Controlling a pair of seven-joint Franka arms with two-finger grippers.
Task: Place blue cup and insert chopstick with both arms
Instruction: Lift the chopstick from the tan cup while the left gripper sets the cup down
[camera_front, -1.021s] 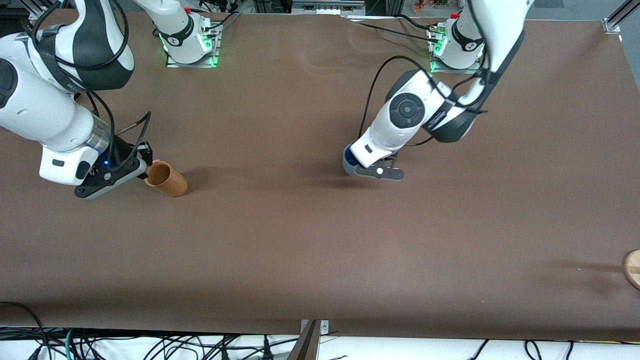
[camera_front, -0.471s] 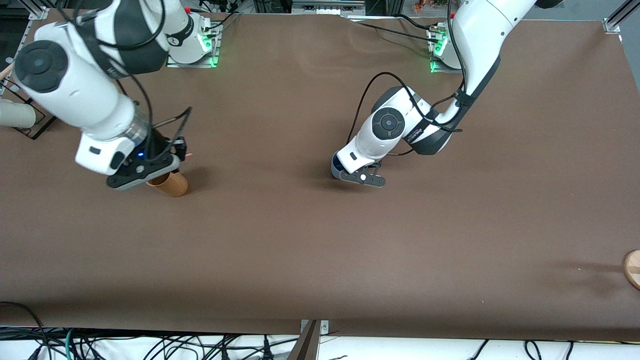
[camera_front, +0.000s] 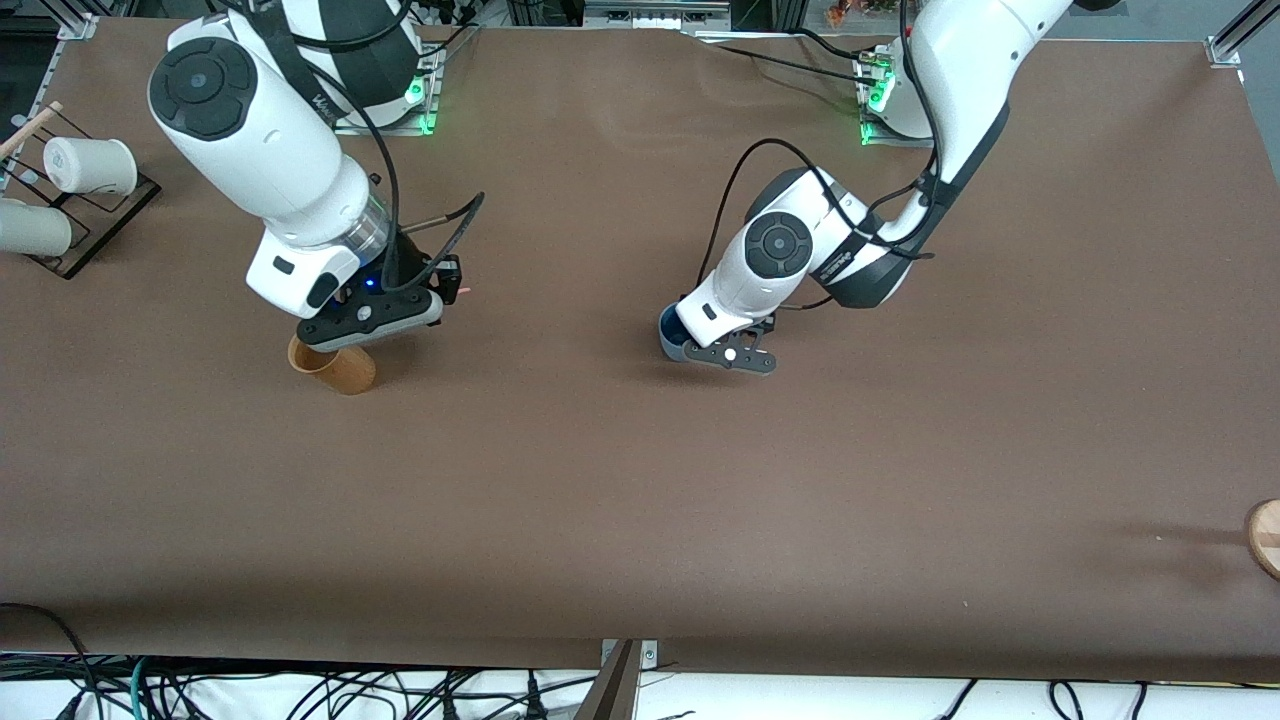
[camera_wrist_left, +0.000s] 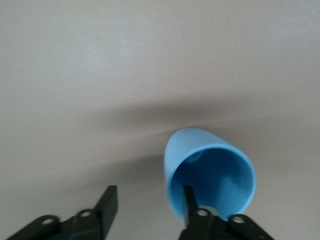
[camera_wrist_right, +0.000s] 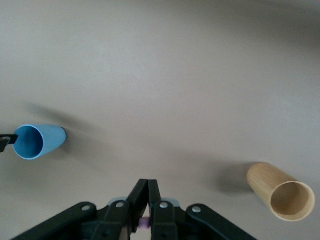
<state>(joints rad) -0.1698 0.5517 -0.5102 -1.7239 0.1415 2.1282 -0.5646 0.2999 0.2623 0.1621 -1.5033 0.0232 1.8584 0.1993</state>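
My right gripper is to put the pink straw inside the upright blue cup (camera_front: 692, 337) (camera_wrist_right: 29, 142). It will let go of the straw there, leaning against the cup's rim.
The blue cup (camera_front: 670, 333) stands upright on the brown table near its middle. My left gripper (camera_front: 728, 356) is low at the cup and open. In the left wrist view the blue cup (camera_wrist_left: 210, 175) has one finger (camera_wrist_left: 189, 202) inside its rim, and the other finger (camera_wrist_left: 107, 205) stands well clear outside it. My right gripper (camera_front: 372, 318) hangs well above the table beside the tan cup and is shut on the pink straw (camera_front: 464, 291). A pink stub of the straw (camera_wrist_right: 145, 222) shows between the closed fingers of my right gripper (camera_wrist_right: 148, 187).
A tan-brown cylindrical cup (camera_front: 335, 368) stands upright under the right hand's edge. A black rack with white cups (camera_front: 85, 165) sits at the right arm's end of the table. A wooden disc (camera_front: 1265, 538) lies at the left arm's end.
The left gripper has opened off the blue cup after shifting it slightly toward the right arm's end. The right arm has swung with the straw past the tan cup toward the table's middle.
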